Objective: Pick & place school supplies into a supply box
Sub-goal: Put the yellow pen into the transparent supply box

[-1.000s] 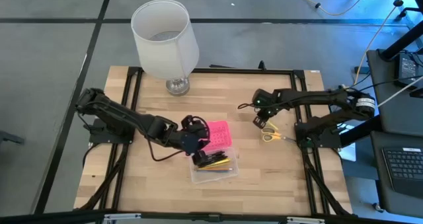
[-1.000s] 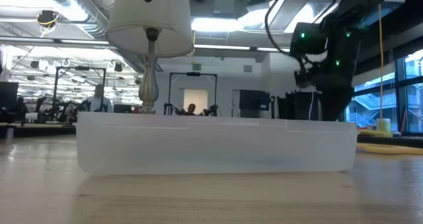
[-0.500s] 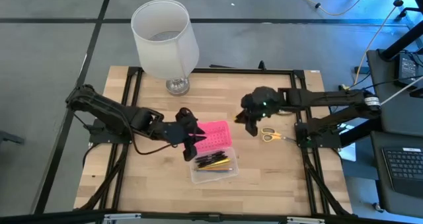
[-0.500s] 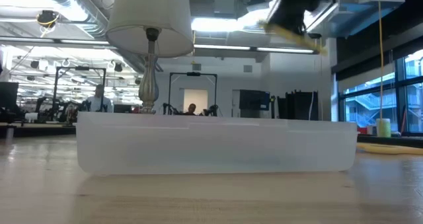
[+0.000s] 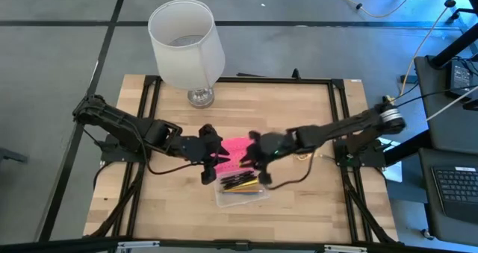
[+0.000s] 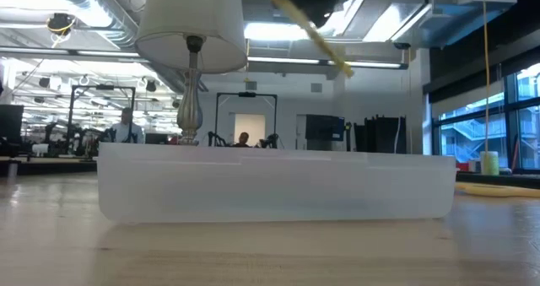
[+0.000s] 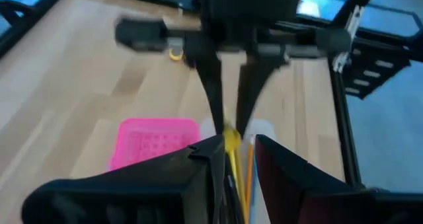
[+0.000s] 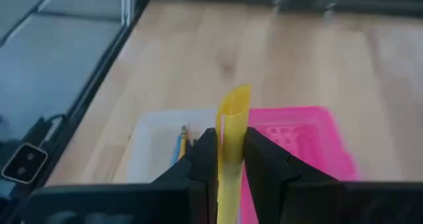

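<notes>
The robot's right gripper should release the yellow pen, now held over the box, in the clear base (image 5: 240, 190), between the pencils and the black pens.
The supply box lies mid-table, its pink lid (image 5: 237, 150) folded open flat beside the clear base (image 5: 243, 189), which holds several pens and pencils (image 5: 243, 183). My right gripper (image 5: 261, 172) hovers over the box, shut on a yellow pen (image 8: 234, 108). In the low view the pen (image 6: 316, 31) slants high above the base wall (image 6: 278, 185). My left gripper (image 5: 206, 172) hangs above the box's left end, narrowly open and holding nothing (image 7: 236, 159). Facing it in the left wrist view is my right gripper (image 7: 228, 115). My right gripper pinches the yellow pen between its two fingers (image 8: 206, 154). The pen lies along the fingers, and its free end (image 8: 236, 95) sticks out ahead of the tips. The fingers slant down from the table's right side. The pen is tilted and lifted clear of the box.
A white lamp (image 5: 187, 44) stands on its metal foot (image 5: 200, 96) at the table's far edge. Bare wood lies near the front edge and on the left. A black frame rail (image 5: 340, 126) runs along the right side.
My right gripper has swept from the right side of the table toward the left and upward, rolling as it went, and carried the yellow pen over the box. My left gripper has risen and drawn back a little to the left from over the clear base.
</notes>
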Controlling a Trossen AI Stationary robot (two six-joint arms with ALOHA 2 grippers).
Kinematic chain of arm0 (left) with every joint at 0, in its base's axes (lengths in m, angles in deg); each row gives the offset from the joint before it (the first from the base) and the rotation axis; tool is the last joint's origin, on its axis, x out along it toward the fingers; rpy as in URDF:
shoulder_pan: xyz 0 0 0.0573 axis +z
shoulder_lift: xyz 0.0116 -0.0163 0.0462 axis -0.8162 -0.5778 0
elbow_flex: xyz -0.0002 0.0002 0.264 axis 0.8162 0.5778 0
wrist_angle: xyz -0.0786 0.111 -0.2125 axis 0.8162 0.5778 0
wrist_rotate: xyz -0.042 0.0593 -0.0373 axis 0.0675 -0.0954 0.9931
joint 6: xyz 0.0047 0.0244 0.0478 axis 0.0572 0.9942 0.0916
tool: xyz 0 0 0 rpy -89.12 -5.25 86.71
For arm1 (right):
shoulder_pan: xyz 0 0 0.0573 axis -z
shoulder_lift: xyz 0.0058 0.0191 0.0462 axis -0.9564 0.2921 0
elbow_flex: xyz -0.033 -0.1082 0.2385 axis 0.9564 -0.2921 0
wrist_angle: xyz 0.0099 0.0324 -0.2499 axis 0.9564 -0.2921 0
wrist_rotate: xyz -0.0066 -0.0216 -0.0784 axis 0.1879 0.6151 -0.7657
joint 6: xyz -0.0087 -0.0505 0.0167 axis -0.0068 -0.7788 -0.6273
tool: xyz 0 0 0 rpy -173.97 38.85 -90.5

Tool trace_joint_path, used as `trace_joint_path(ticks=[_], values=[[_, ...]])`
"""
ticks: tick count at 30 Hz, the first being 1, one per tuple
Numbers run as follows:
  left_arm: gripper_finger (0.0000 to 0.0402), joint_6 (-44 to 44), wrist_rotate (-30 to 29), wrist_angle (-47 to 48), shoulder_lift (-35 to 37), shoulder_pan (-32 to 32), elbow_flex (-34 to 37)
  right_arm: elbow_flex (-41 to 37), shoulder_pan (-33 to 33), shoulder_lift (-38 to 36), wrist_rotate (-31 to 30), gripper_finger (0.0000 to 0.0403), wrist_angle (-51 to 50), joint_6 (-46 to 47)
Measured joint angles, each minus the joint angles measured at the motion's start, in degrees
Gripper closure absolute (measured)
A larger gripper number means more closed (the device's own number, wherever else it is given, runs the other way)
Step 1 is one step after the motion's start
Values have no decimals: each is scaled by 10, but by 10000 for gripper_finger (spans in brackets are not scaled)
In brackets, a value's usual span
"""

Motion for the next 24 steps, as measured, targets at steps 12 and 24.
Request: trace_joint_path(ticks=[12,24], values=[[322,0,6,9,0,-1,0,125,-51,179,26,337,-75,-49],[320,0,6,10,0,-16,0,131,-51,239,30,337,-84,-59]])
